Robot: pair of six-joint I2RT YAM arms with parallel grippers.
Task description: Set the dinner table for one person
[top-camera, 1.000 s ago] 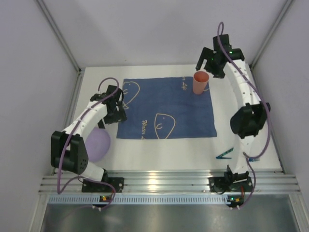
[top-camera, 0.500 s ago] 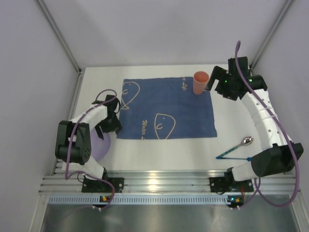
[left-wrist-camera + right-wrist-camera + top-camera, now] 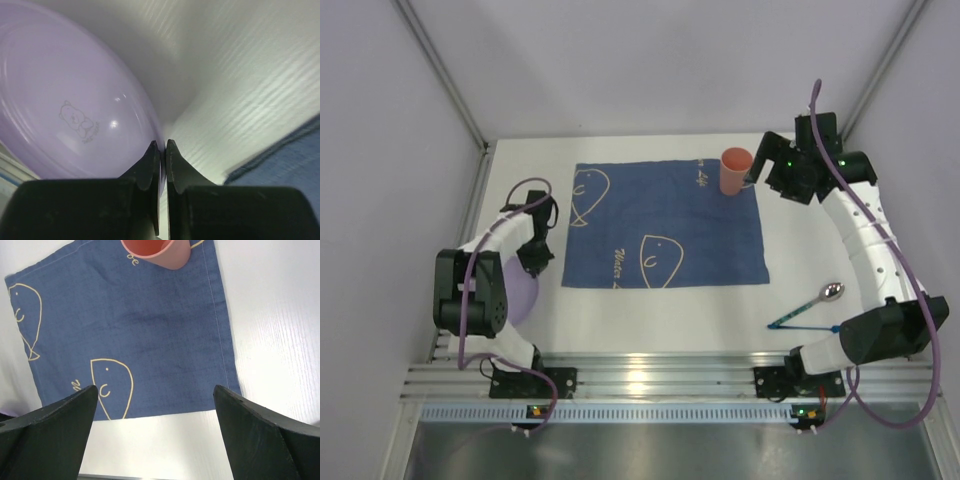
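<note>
My left gripper is going to release the lilac plate on the dark-blue cloth, at the near yellow fish's rounded top (image 3: 672,229).
A lilac plate (image 3: 523,296) with a small bear print (image 3: 65,100) lies at the left of the white dinner table (image 3: 650,315), mostly under my left arm. My left gripper (image 3: 533,256) (image 3: 163,145) is shut on its rim, and a thin sliver of the plate shows between the jaws. A salmon cup (image 3: 735,170) (image 3: 156,251) stands upright on the far right corner of the dark-blue cloth (image 3: 665,225) (image 3: 130,325). Just right of the cup, my right gripper (image 3: 758,172) (image 3: 155,390) hangs open and empty above the cloth.
A metal spoon (image 3: 825,295) and a teal-handled utensil (image 3: 802,322) lie on the white top at the near right. A ribbed aluminium rail (image 3: 650,380) runs along the near edge. Grey walls close in the left, right and back.
My left gripper has gone from open to shut on the plate's rim, after moving left off the cloth's edge. My right arm swung right, away from the cup, uncovering the spoon.
</note>
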